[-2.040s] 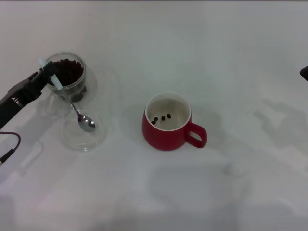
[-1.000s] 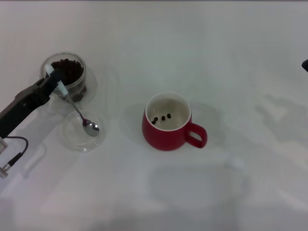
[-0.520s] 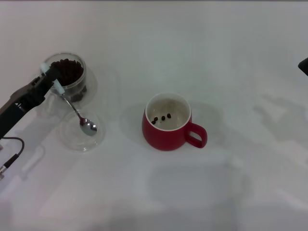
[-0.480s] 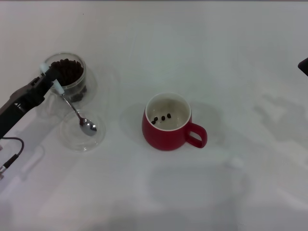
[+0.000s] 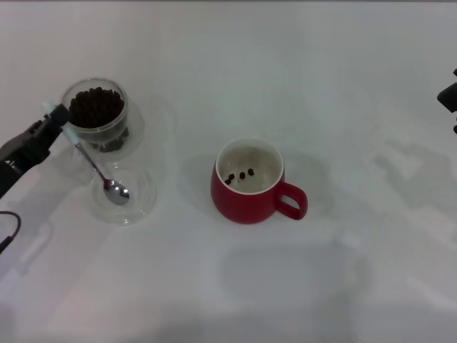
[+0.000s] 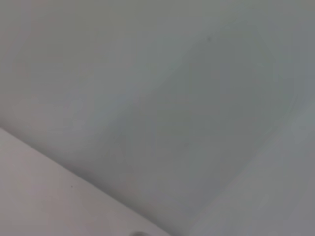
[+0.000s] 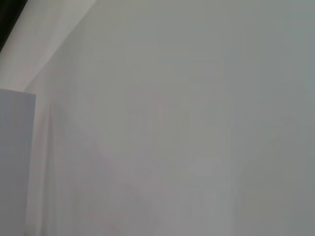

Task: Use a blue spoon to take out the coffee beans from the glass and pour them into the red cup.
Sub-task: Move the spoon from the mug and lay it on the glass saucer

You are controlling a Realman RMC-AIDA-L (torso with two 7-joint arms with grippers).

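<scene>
I should use my left gripper to set the blue spoon down in the shallow clear dish (image 5: pixel 121 194) in front of the glass.
My left gripper (image 5: pixel 56 123) is shut on the pale-blue handle of the blue spoon (image 5: pixel 93 166), just left of the glass (image 5: pixel 97 116). The spoon slants down, and its silver bowl is empty and over the shallow clear dish (image 5: pixel 123 206). The glass is full of dark coffee beans (image 5: pixel 93 106). The red cup (image 5: pixel 248 181) stands in the middle with four coffee beans (image 5: pixel 240 175) on its white bottom. My right gripper (image 5: pixel 450 96) shows only as a dark tip at the right edge. Both wrist views show only blank surface.
The white table (image 5: pixel 285 78) spreads all round the vessels. The shallow clear round dish stands just in front of the glass.
My left gripper has moved left and a little toward me with the spoon. The spoon's bowl has shifted left over the dish. The right gripper tip has edged slightly at the right edge.
</scene>
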